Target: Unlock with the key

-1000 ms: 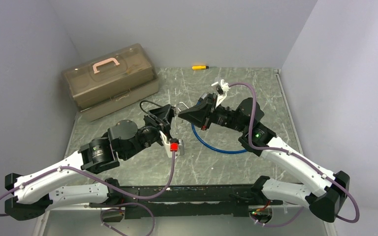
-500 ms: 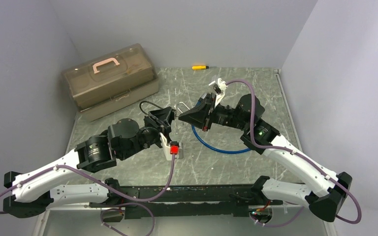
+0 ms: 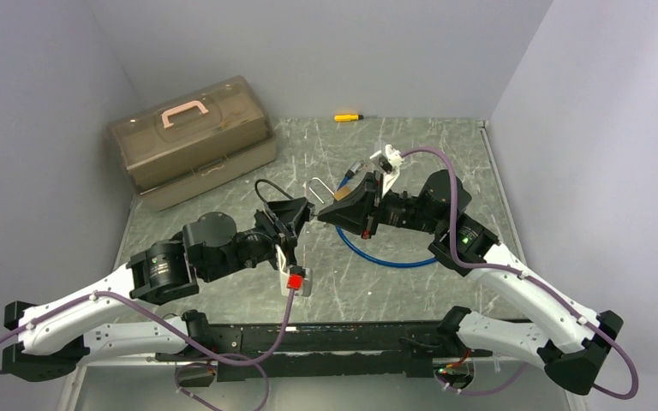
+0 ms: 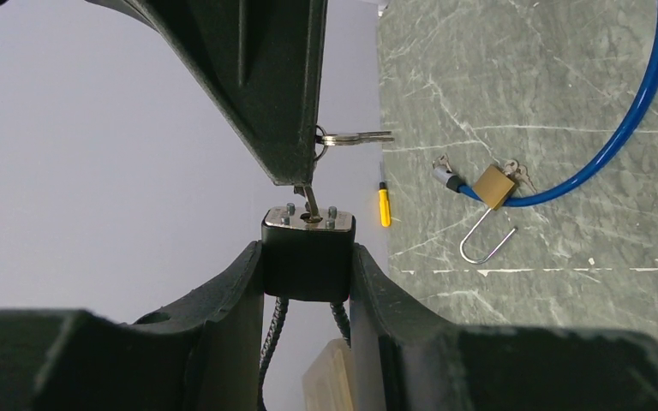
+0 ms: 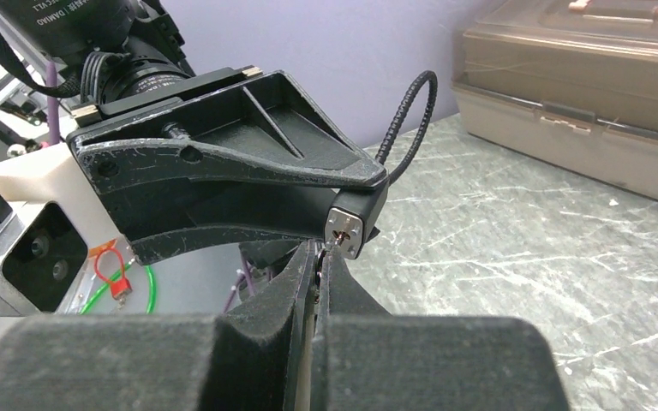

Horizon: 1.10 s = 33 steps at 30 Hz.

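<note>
Next, I set the black padlock down with my left gripper on the grey table (image 3: 293, 280) near the black front rail.
A black padlock (image 4: 308, 248) with a black cable shackle is clamped between the jaws of my left gripper (image 4: 308, 259), keyhole face outward. My right gripper (image 5: 319, 257) is shut on the key (image 4: 311, 201), whose blade tip sits in the keyhole on the lock's metal face (image 5: 345, 231). A second key (image 4: 355, 137) hangs from the same ring beside the right gripper. In the top view the left gripper (image 3: 296, 216) and right gripper (image 3: 330, 210) meet tip to tip above the table's middle; the lock's cable shackle shows there.
A brass padlock (image 4: 493, 186) with its shackle swung open lies on the table, against a blue cable loop (image 3: 385, 257). A yellow screwdriver (image 3: 348, 116) lies at the back edge. A brown toolbox (image 3: 193, 141) with a pink handle stands at the back left.
Both arms have shifted slightly toward the right and near side, still joined at the lock. The left wrist has turned, swinging its red tag nearer. Both grips are unchanged.
</note>
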Tool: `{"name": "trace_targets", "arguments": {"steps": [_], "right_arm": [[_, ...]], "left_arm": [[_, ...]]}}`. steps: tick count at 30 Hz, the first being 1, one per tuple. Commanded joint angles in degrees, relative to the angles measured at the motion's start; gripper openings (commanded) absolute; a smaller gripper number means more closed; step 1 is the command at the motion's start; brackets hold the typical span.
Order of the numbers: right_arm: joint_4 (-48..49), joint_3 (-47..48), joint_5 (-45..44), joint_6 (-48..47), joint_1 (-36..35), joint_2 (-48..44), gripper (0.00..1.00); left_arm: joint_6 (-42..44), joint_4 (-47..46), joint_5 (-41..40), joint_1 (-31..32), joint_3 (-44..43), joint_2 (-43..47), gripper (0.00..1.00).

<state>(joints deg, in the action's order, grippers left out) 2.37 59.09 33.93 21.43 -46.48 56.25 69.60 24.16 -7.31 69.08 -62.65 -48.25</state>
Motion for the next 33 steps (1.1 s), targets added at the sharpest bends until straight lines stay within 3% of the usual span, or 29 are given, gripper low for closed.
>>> {"name": "trace_targets", "arguments": {"steps": [1, 6, 16, 33], "right_arm": [[1.76, -1.35, -2.93, 0.03, -0.88, 0.85, 0.00], [4.43, -4.24, -5.94, -1.96, -2.39, -0.36, 0.00], [3.73, -6.49, -9.72, -5.95, -3.90, -1.22, 0.00], [2.25, -4.61, -5.93, -7.28, -3.97, 1.43, 0.00]], "left_arm": [[1.44, -11.58, 9.19, 2.45, -0.77, -1.11, 0.00], [0.50, -18.30, 7.49, 2.54, 0.25, -1.72, 0.00], [-4.12, -20.37, 6.26, 2.60, 0.78, -2.08, 0.00], [5.59, -21.80, 8.88, 7.56, 4.56, -1.43, 0.00]]}}
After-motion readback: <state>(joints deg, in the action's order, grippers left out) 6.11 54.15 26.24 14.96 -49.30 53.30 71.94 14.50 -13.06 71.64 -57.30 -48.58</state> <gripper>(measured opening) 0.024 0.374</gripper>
